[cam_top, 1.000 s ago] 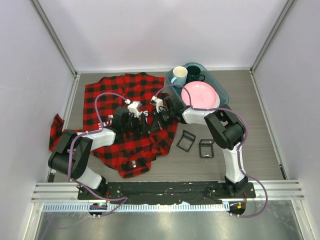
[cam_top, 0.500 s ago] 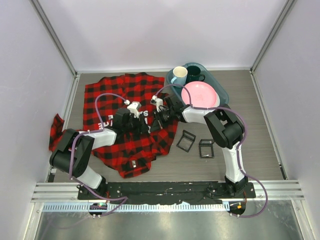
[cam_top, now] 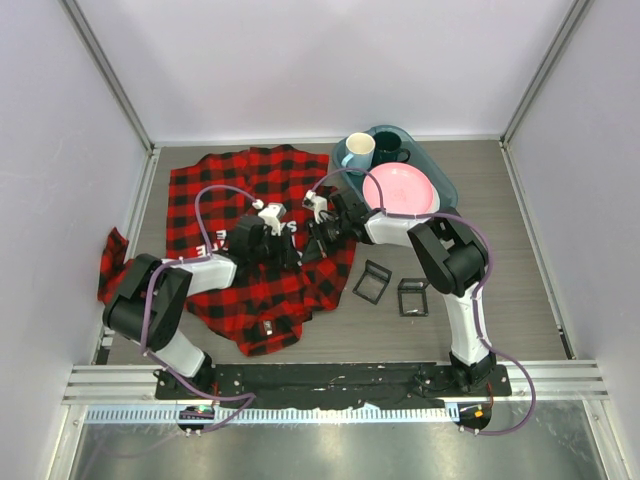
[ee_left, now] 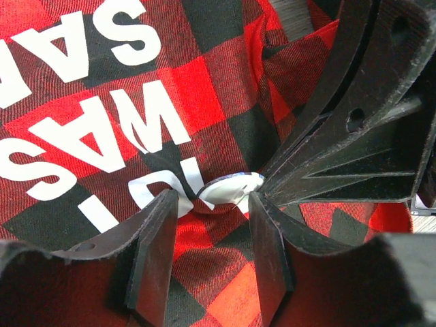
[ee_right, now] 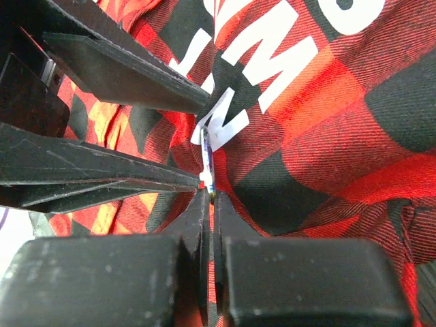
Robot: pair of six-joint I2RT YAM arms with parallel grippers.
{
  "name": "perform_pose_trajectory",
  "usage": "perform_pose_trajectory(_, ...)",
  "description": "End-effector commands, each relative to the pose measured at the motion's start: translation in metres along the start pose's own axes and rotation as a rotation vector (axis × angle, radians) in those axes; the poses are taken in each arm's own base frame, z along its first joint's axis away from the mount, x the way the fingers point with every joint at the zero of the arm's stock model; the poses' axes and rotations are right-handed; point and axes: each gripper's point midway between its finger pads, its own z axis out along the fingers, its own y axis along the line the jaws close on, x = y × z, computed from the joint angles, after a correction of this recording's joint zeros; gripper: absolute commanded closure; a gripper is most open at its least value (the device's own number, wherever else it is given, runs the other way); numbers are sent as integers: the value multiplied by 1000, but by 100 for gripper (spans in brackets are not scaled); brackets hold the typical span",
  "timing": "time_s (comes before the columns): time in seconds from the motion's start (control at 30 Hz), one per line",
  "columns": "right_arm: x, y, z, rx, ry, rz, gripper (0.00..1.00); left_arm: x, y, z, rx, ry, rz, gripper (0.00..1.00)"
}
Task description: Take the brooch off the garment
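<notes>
The cloth is bunching at the brooch's free edge, so the robot's left gripper should close on the fold [ee_left: 210, 219] next to it before the right gripper pulls the brooch away.
The garment [cam_top: 225, 195], a red-and-black checked shirt with white lettering, lies spread on the table's left half. The brooch [ee_left: 230, 187], a small white disc, sits on a raised fold of it; it shows edge-on in the right wrist view [ee_right: 208, 163]. My left gripper [ee_left: 211, 204] is open, its fingers [ee_left: 153, 252] straddling the fold just below the brooch. My right gripper [ee_right: 210, 197] is shut on the brooch's edge and meets the left one tip to tip. In the top view both grippers, left [cam_top: 290, 250] and right [cam_top: 312, 240], hide the brooch.
A teal tray [cam_top: 443, 175] at the back right holds a pink plate [cam_top: 400, 190], a white mug [cam_top: 359, 148] and a dark mug [cam_top: 390, 152]. Two small black frames [cam_top: 372, 282] [cam_top: 413, 296] lie on the table right of the shirt's hem.
The left wrist has shifted slightly right. The right gripper has stayed closed at the brooch.
</notes>
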Motion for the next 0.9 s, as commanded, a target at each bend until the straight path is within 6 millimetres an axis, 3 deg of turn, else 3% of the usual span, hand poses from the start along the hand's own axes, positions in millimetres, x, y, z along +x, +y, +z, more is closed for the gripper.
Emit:
perform_pose_trajectory(0.0,-12,8,1,-27,-18,-29,99,-1,6,4,-39,12,1,53)
perform_pose_trajectory(0.13,-11,7,2,-25,-17,-25,99,-1,5,3,-39,13,-6,59)
perform_pose_trajectory(0.17,-11,6,3,-24,-16,-25,99,1,6,2,-45,16,-10,57)
perform_pose_trajectory(0.23,-11,6,4,-24,-14,-24,99,-2,4,-2,-43,3,-15,43)
perform_pose_trajectory(0.33,-10,5,4,-23,-12,-23,99,0,6,-6,-55,5,-27,36)
perform_pose_trajectory(0.6,-10,5,3,-22,-13,-23,99,4,8,0,-62,38,-27,52)
perform_pose_trajectory(0.87,-7,9,6,-38,-1,-35,99,3,11,6,-73,44,-28,46)
